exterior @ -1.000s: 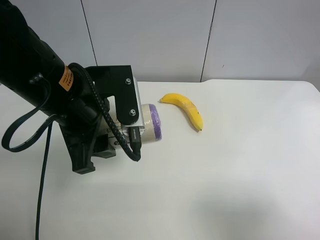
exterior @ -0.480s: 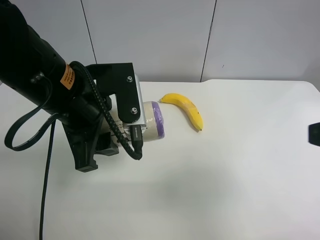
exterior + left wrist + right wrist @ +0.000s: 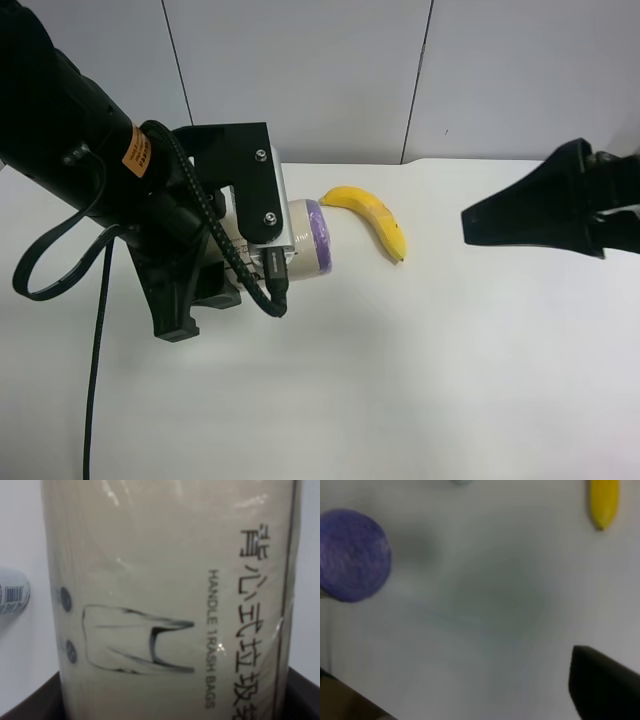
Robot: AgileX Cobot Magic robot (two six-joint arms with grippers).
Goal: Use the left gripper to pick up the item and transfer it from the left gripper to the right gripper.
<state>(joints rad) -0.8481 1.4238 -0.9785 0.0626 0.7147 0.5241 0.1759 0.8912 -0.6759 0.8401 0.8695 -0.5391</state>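
My left gripper holds the roll's other end. So my right gripper should next close on the roll's free purple end (image 3: 319,238) beside the banana.
The item (image 3: 312,238), a cream-labelled roll with a purple end, is clamped between the broad black plates of my left gripper (image 3: 264,228) and held well above the white table (image 3: 420,380). Its printed label fills the left wrist view (image 3: 170,605), and dark fingertips (image 3: 25,711) show at the corners. My right gripper (image 3: 470,224), black and tapered, reaches in from the exterior high view's right, pointing at the roll from well apart. The right wrist view shows the roll's purple end (image 3: 352,555) and one dark finger (image 3: 602,690). Its jaws' state is unclear.
A yellow banana (image 3: 375,217) lies on the table between the roll and the right gripper; it also shows in the right wrist view (image 3: 604,502). A pale bottle with a barcode (image 3: 12,597) lies beside the roll. Grey wall panels stand behind the table.
My right gripper has come into the exterior high view from the right edge and moved left. My left gripper has shifted the roll slightly up and to the right.
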